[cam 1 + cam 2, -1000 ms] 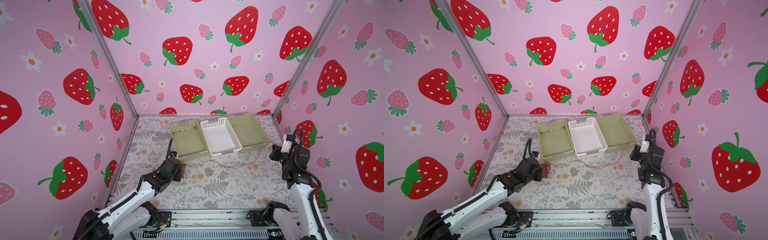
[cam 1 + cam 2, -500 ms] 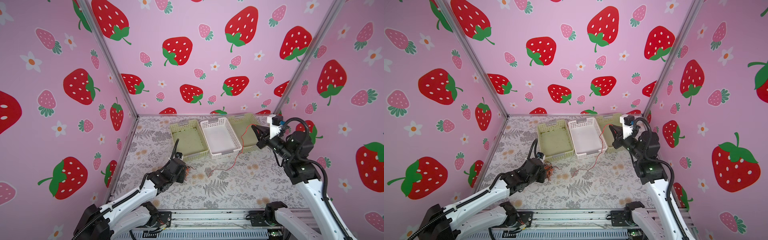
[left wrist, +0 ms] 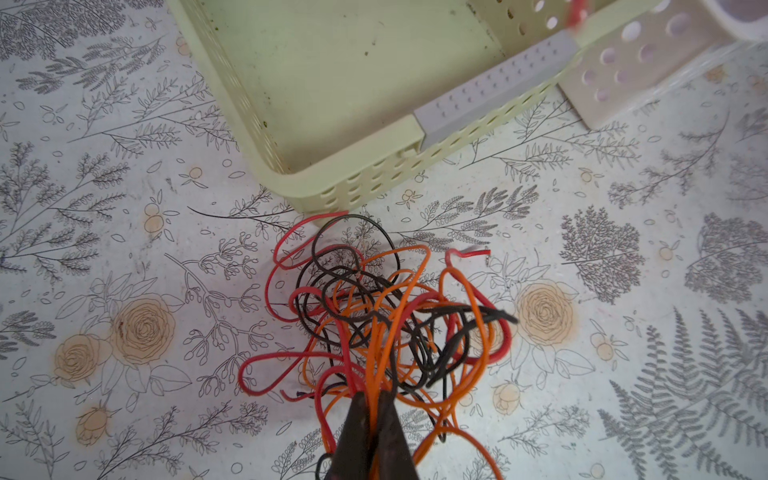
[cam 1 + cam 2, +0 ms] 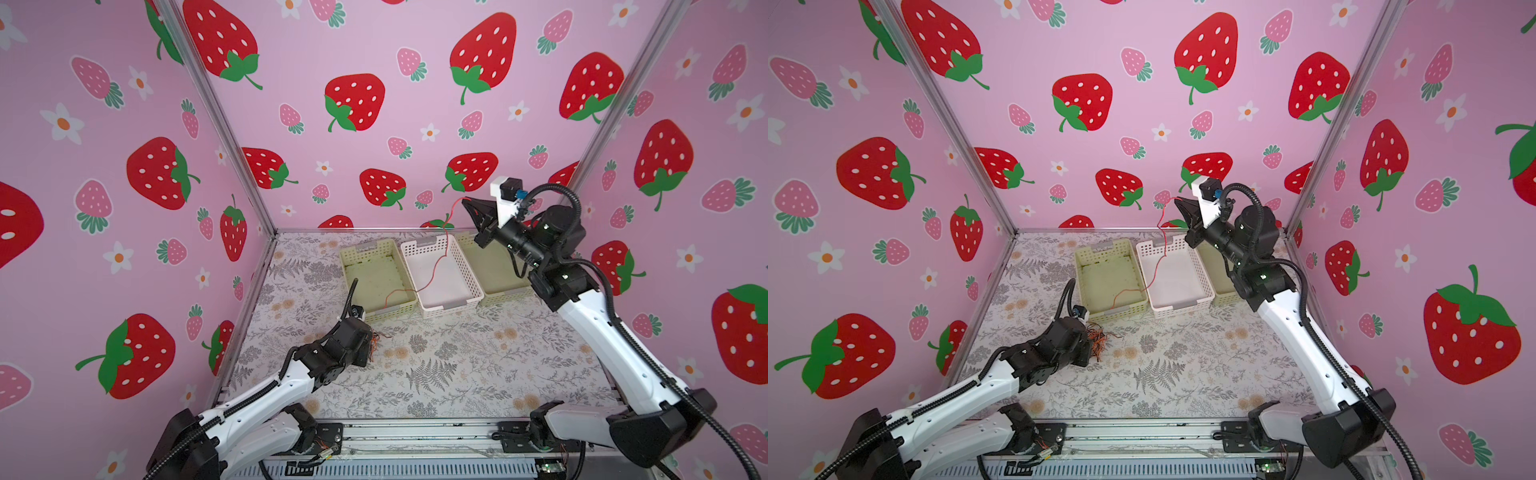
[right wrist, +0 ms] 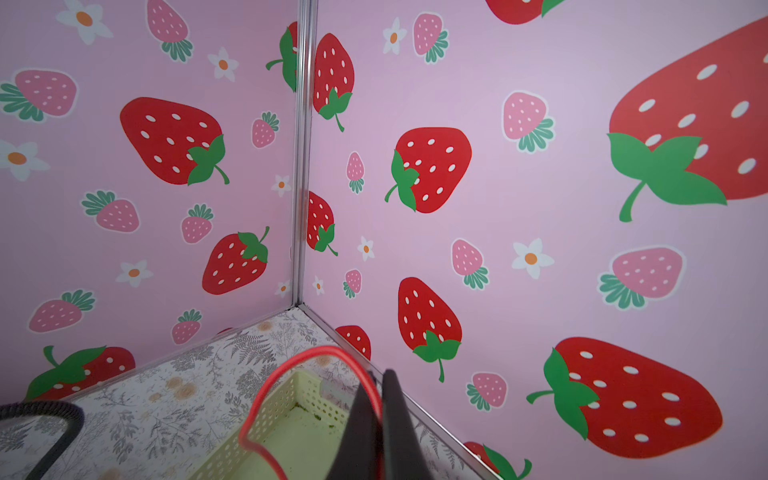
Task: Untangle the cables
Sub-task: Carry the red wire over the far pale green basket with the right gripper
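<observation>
My right gripper is holding the red cable. It will let it go toward the back of the green basket (image 4: 387,273) (image 5: 329,464) nearest my left gripper.
The cables (image 3: 386,316) lie as a tangle of thin red, orange and black wires on the floral mat, just in front of the left green basket (image 3: 374,174). My left gripper (image 3: 372,395) is shut on orange strands at the tangle's near edge; in both top views it sits low over the tangle (image 4: 374,338) (image 4: 1098,338). My right gripper (image 4: 467,200) (image 4: 1177,199) is raised high near the back wall, shut on a red cable (image 4: 432,270) (image 4: 1154,270). That cable hangs down across the white basket to the left green basket's front. In the right wrist view the red cable (image 5: 266,386) loops off the shut right gripper (image 5: 380,376).
Three baskets stand side by side at the back: a green one (image 4: 365,247), a white one (image 4: 453,305) and another green one (image 4: 505,296). Pink strawberry walls close in the left, back and right sides. A metal rail (image 4: 415,436) runs along the front edge.
My right gripper has risen from low at the right side up towards the back wall, drawing the red cable out and up over the baskets. My left gripper has stayed on the tangle.
</observation>
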{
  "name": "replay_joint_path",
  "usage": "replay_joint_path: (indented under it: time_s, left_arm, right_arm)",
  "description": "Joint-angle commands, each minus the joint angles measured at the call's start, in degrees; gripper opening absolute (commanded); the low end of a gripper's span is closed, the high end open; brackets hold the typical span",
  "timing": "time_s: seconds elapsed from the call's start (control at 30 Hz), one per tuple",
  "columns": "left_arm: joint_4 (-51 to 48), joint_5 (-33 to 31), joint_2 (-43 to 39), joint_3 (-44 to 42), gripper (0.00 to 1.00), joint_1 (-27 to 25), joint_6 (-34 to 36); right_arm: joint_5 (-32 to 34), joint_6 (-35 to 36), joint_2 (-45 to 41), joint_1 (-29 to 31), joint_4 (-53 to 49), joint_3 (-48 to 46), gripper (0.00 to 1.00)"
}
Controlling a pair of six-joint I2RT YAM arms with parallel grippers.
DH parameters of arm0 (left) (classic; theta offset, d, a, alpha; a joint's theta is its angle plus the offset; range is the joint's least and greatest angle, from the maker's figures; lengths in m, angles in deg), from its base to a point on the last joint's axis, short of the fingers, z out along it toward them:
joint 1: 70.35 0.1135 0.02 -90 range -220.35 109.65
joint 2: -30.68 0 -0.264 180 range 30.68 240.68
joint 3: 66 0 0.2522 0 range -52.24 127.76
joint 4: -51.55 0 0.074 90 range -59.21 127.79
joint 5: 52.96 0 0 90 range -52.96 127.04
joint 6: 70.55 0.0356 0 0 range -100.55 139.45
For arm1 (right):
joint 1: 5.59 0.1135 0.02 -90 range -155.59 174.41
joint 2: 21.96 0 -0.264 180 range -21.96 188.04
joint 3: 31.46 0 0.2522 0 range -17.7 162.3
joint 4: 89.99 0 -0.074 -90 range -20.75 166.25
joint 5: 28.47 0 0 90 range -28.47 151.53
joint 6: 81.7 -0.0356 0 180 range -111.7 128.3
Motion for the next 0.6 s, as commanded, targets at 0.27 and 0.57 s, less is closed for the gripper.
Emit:
replay_joint_path:
  time_s: [0.27,0.57]
  left_arm:
    - [-1.1,-1.4,-1.2,-0.7,0.0,-0.5,-1.9]
    - [0.0,-0.7,-0.3,-1.3,0.0,-0.5,-1.9]
  right_arm:
    - [7.8,12.9,18.6,8.8,9.5,9.5,0.0]
    - [12.1,13.5,25.6,12.8,10.5,1.5,0.0]
